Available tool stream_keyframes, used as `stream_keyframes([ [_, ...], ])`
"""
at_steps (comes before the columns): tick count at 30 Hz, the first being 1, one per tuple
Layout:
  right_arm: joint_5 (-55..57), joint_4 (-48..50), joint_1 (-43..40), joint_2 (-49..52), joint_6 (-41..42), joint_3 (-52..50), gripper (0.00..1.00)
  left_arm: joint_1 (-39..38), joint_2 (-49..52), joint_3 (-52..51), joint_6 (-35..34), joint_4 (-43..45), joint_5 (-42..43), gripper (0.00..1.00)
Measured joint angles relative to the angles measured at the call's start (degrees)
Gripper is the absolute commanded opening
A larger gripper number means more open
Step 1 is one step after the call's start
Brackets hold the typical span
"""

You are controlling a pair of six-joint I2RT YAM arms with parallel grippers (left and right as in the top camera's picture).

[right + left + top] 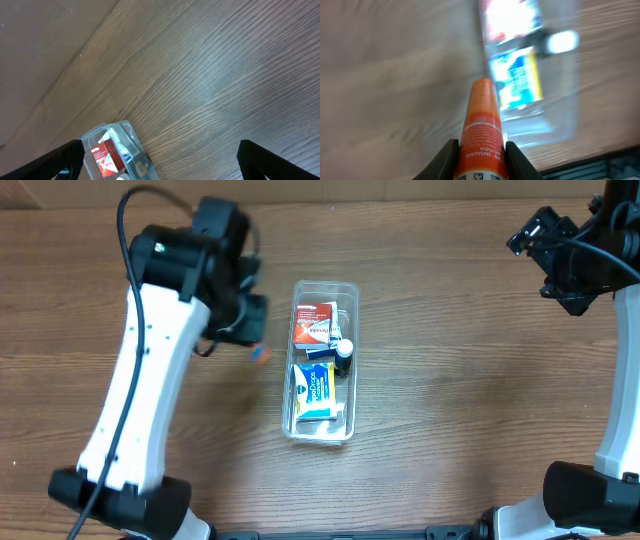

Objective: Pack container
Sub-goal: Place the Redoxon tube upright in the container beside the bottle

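I will let go of the orange tube with my left gripper between the blue and yellow box (pixel 342 387) (pixel 553 76) and the side of the container.
The clear plastic container (pixel 346 288) stands in the middle of the table, long side running front to back. It holds a red and white box (pixel 315 321), a blue and yellow box (pixel 315 386) and a small dark bottle with a white cap (pixel 344 352). My left gripper (pixel 481 150) is shut on an orange tube (pixel 481 125), held just left of the container; the tube's tip shows in the overhead view (pixel 259 353). My right gripper (pixel 160 157) is open and empty, high at the far right, away from the container (pixel 131 132).
The wooden table (pixel 450 380) surrounds the container. The bases of both arms stand at the front edge, left (pixel 120 500) and right (pixel 590 500).
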Motion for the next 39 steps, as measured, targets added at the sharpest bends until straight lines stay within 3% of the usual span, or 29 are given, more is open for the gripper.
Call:
stream_keyframes([
  [5,0.0,0.0,0.0,0.0,0.0,0.0,1.0,-9.2,-1.1,2.4,-3.7,2.3,0.4,0.18],
  [13,0.0,0.0,0.0,0.0,0.0,0.0,1.0,-18.9,0.0,-17.9,-7.6,21.5,-1.0,0.18],
  [23,0.0,0.0,0.0,0.0,0.0,0.0,1.0,-19.9,0.2,-32.5,-8.7,35.1,-2.4,0.21],
  [26,0.0,0.0,0.0,0.0,0.0,0.0,1.0,-19.9,0.2,-35.1,-8.8,38.3,-2.8,0.4],
  [27,0.0,0.0,0.0,0.0,0.0,0.0,1.0,-19.9,0.2,-35.5,-8.7,38.9,-2.9,0.59],
  [28,0.0,0.0,0.0,0.0,0.0,0.0,1.0,-19.9,0.2,-35.7,-8.9,39.4,-2.8,0.7],
  [29,0.0,0.0,0.0,0.0,0.0,0.0,1.0,-19.9,0.2,-35.7,-8.9,40.0,-2.8,0.9],
  [34,0.0,0.0,0.0,0.0,0.0,0.0,1.0,-19.9,0.3,-35.3,-9.0,39.2,-2.8,0.91],
  [39,0.0,0.0,0.0,0.0,0.0,0.0,1.0,-19.9,0.8,-21.8,-8.8,23.8,-5.9,0.92],
])
